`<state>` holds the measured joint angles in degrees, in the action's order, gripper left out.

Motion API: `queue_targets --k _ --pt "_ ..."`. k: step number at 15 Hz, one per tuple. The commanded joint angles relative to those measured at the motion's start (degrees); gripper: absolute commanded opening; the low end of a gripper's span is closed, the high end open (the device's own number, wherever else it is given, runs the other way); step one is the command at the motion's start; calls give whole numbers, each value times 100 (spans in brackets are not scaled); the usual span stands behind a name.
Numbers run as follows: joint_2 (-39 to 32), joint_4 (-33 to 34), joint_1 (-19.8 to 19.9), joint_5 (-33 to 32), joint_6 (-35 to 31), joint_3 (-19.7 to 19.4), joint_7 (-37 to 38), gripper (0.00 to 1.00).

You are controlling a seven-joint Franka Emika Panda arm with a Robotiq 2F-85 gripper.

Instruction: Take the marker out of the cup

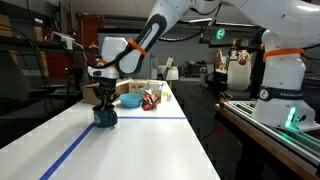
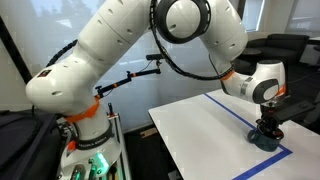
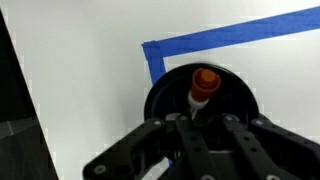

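The robot's gripper should release the marker on the white table (image 1: 85, 151) in front of the cup, close beside the blue tape line.
In the wrist view the marker (image 3: 204, 82), with a white body and an orange-red end, stands in the dark teal-blue cup (image 3: 160, 88). My gripper (image 3: 205, 118) is right over the cup, its two black fingers close on either side of the marker's body, shut on it. In both exterior views the gripper (image 1: 104, 100) (image 2: 268, 122) points straight down into the cup (image 1: 105, 119) (image 2: 266, 140) on the white table. The marker is too small to make out there.
A blue tape line (image 1: 78, 150) (image 3: 230, 35) (image 2: 262, 163) runs along the table and turns a corner beside the cup. A light-blue bowl (image 1: 130, 101) and small red items (image 1: 151, 100) sit behind. My white robot base (image 1: 283, 70) stands beyond the table edge.
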<state>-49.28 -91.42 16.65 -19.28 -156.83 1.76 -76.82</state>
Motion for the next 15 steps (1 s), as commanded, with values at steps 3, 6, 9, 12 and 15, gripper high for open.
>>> queue_targets --k 3,6,9,12,15 --pt "843 -456 -288 25 -68 -186 126 5" --pt "1223 -709 -483 2 -187 -109 137 5" --pt "1214 -648 -712 44 -274 132 10 5" --pt "882 -404 -876 128 -301 477 -191 5" --pt "512 -286 -910 227 -322 797 -338 5"
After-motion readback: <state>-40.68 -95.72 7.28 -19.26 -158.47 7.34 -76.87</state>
